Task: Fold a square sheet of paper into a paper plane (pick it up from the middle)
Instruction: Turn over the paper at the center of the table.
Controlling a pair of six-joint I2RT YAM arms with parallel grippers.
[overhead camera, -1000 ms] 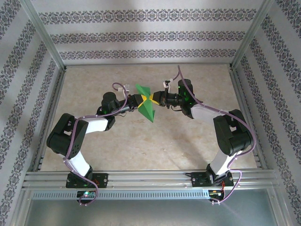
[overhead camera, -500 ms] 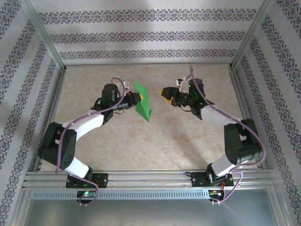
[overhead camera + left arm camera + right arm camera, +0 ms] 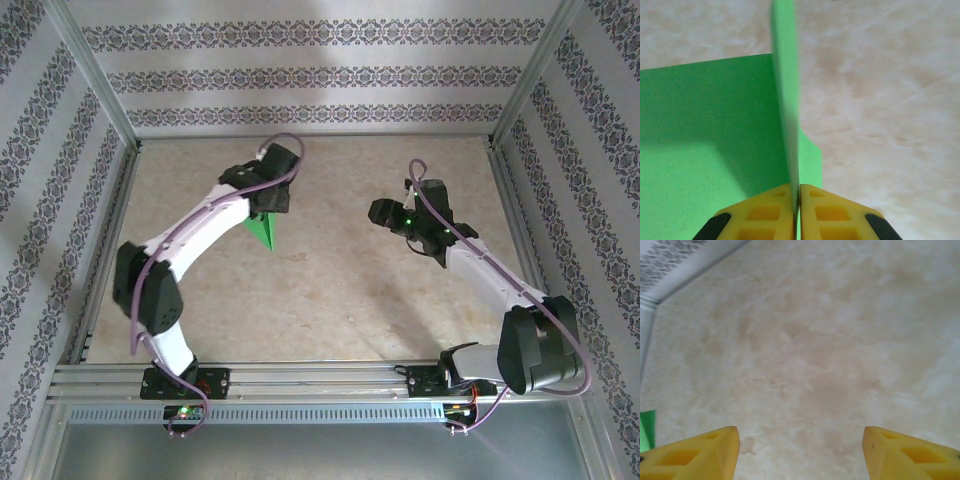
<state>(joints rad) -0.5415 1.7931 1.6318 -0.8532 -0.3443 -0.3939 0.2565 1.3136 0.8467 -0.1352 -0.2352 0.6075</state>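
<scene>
My left gripper will let go of the square sheet of paper, and it will come to rest on the bare table top nearer the table's middle (image 3: 295, 233).
The square sheet of paper (image 3: 263, 231) is bright green and folded into a pointed shape, with its tip towards the near side. My left gripper (image 3: 263, 211) points down over the left half of the table and is shut on it. In the left wrist view the yellow fingertips (image 3: 765, 215) pinch an upright fold of the paper (image 3: 787, 100), and a flat flap spreads to the left. My right gripper (image 3: 379, 213) hangs apart over the right half, open, with nothing between its fingers (image 3: 705, 455). A green sliver of paper (image 3: 646, 430) shows at the right wrist view's left edge.
The beige marbled table top (image 3: 330, 290) is ringed by a metal frame (image 3: 100, 260) and patterned walls. Both arm bases sit on the rail (image 3: 320, 380) at the near edge.
The right gripper let go of the paper, opened and drew back to the right. The left arm stretched out and carried the paper to the left and down, turning it.
</scene>
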